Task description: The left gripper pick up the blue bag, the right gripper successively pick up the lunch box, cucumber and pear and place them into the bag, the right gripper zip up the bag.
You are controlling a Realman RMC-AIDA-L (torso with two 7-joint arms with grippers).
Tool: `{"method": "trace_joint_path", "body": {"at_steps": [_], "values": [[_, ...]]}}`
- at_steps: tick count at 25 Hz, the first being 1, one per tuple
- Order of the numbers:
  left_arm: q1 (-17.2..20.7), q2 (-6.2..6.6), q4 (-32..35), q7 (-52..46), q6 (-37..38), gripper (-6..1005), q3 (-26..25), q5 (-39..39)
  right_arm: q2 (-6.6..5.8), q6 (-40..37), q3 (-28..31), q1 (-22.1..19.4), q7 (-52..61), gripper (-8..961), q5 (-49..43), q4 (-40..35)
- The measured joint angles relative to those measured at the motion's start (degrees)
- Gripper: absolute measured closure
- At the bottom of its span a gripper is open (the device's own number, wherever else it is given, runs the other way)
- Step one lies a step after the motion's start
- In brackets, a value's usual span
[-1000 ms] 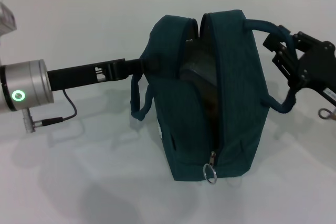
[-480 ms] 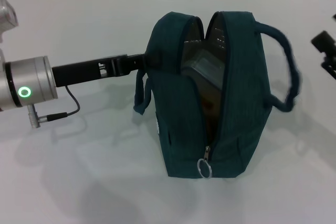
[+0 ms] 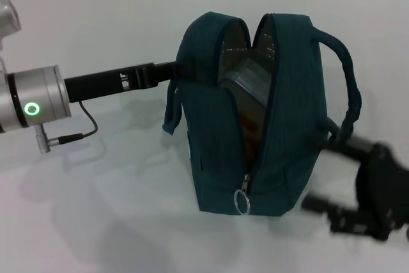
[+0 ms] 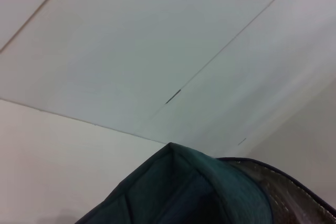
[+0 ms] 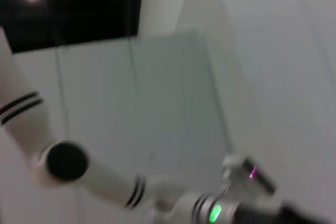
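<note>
My right gripper will close on the ring pull [image 3: 242, 202] of the blue bag's zip, so that it can pull the zip shut.
The blue bag [image 3: 287, 113] stands upright in the middle of the table, its top gaping and its zip undone down to the ring pull [image 3: 241, 202]. My left gripper [image 3: 176, 70] reaches in from the left and is shut on the bag's left rim. The bag's top edge also fills the bottom of the left wrist view [image 4: 194, 187]. Inside the opening lies the clear lunch box [image 3: 246, 80]; an orange patch below it looks like the pear [image 3: 250, 129]. The cucumber is hidden. My right gripper [image 3: 332, 214] is a dark blur at the bag's right side.
The bag's right handle [image 3: 348, 87] hangs free in a loop. A cable [image 3: 77, 136] dangles from the left wrist's silver cylinder [image 3: 35, 103]. The white table [image 3: 96, 222] runs back to a wall seam.
The right gripper let go of the bag's right handle, swung away to the right, and has now come in at the bag's right front. The bag shifted slightly left and opened wider.
</note>
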Motion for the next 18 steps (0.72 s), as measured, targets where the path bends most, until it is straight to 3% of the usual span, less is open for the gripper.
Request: {"method": "trace_joint_path", "body": {"at_steps": [4,8,13,18], "values": [[-0.01,-0.11,0.00,-0.20,-0.06,945,0.00,-0.31,-0.24,1.91,0.03,2.11,6.77,142,-8.69,0.09],[-0.03,-0.36,0.00,-0.24,-0.07,945,0.00,-0.79,0.58,7.11,0.02,3.93,13.34,142,-16.51,0.12],[0.25,-0.46,-0.04,-0.30,-0.07,945,0.00,-0.83,2.29,13.26,0.01,4.67,15.10,143,-19.75,0.03],[0.43,-0.51,-0.07,-0.35,-0.05,944,0.00,-0.86,2.76,14.65,0.03,5.07,15.51,143,-20.13,-0.48]]}}
